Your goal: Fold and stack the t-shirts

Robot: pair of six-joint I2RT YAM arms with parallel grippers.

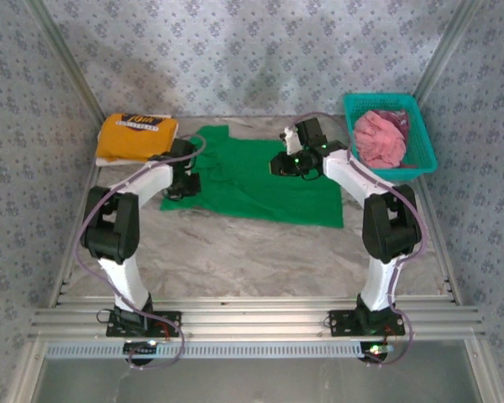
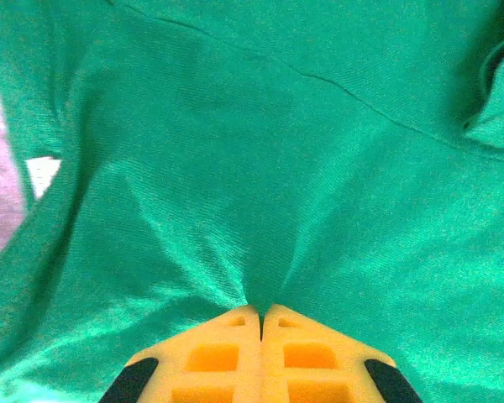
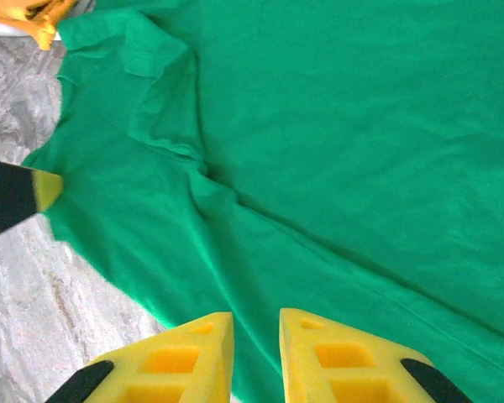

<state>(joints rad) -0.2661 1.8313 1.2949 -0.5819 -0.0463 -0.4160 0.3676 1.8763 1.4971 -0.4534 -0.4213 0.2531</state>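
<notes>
Next, my left gripper opens and takes the sleeve's hem [image 3: 175,149], because the green t-shirt's sleeve is doubled over while that gripper pinches cloth away from it.
The green t-shirt [image 1: 265,180] lies spread flat on the table, mid-back. My left gripper [image 1: 185,180] is at its left edge, and in the left wrist view it [image 2: 261,309] is shut on a pinch of the green cloth [image 2: 260,168], which puckers at the tips. My right gripper [image 1: 284,162] hovers over the shirt's upper middle; its jaws [image 3: 256,317] stand slightly apart with nothing between them, green cloth [image 3: 336,126] below. A folded yellow-orange t-shirt [image 1: 137,136] lies at the back left. The pink t-shirt [image 1: 380,138] is bunched in the basket.
The teal basket [image 1: 424,134] stands at the back right against the wall. Bare marble table [image 1: 260,252] stretches between the shirt and the arm bases. Patterned walls close in the left, back and right sides.
</notes>
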